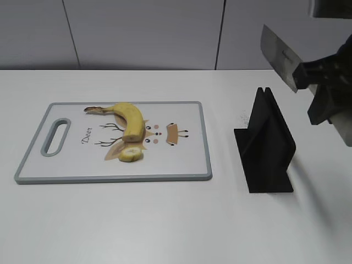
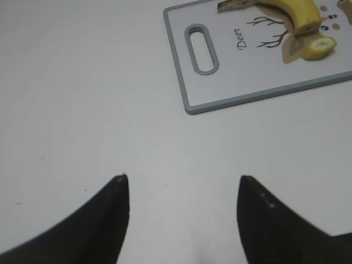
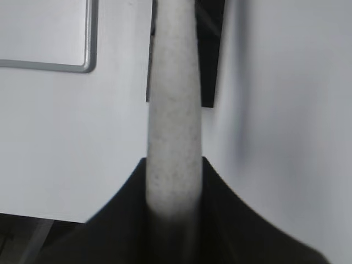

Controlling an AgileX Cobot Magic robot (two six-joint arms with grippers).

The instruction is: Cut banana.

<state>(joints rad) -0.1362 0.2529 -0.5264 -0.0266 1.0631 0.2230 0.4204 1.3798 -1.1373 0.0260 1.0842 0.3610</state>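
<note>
The robot's right gripper should release the knife, now held high above the stand, in the slot [image 1: 280, 119] [image 3: 184, 26] between the uprights of the black knife stand.
A yellow banana [image 1: 130, 118] lies on a white cutting board [image 1: 181, 165] with a grey rim, and a cut-off end piece [image 1: 131, 154] lies just in front of it. Both show in the left wrist view, the banana [image 2: 297, 14] and the piece [image 2: 320, 47]. My right gripper [image 1: 319, 77] is shut on a knife handle [image 3: 173, 126]; the steel blade [image 1: 278, 55] is held high in the air above the black knife stand [image 1: 267, 146]. My left gripper [image 2: 181, 181] is open and empty over bare table, left of the board [image 2: 242, 82].
The black knife stand [image 3: 212, 49] stands on the white table right of the board, below the knife. A board corner [image 3: 82, 63] shows in the right wrist view. A grey panelled wall runs behind the table.
</note>
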